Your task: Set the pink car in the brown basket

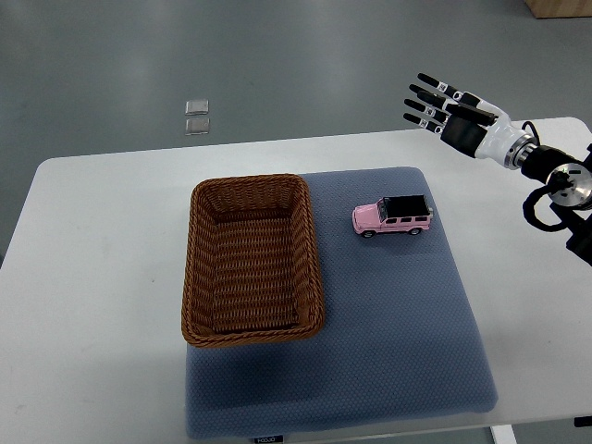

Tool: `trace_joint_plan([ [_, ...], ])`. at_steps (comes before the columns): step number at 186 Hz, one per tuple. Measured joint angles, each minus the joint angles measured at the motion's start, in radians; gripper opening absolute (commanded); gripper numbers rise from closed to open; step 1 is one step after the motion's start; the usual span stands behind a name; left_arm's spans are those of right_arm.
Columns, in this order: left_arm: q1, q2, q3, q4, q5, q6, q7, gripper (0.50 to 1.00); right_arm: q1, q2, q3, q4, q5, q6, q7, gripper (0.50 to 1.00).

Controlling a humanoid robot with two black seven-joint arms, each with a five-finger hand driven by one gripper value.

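Note:
The pink car has a black roof [406, 206] behind its hood, and my right gripper will close around it next.
A pink toy car with a black roof [393, 217] stands on its wheels on the blue-grey mat [398, 324], nose pointing left. A brown wicker basket [197, 268] lies on the mat's left part, just left of the car, with nothing in it. My right hand [437, 104] is raised above the table's far right edge, up and to the right of the car and well apart from it. Its fingers are spread and hold nothing. My left arm does not show.
The white table [92, 305] carries the mat. Two small clear squares [197, 117] lie on the grey floor beyond the table's far edge. A wooden box corner [560, 7] shows at the top right.

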Motion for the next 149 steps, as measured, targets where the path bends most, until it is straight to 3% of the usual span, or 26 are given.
trace_joint_plan([
  [149,0.000,0.000,0.002,-0.001,0.000,-0.002,0.001,1.000,0.009,-0.017,-0.010,0.000,-0.007,0.000,0.004,0.913],
])
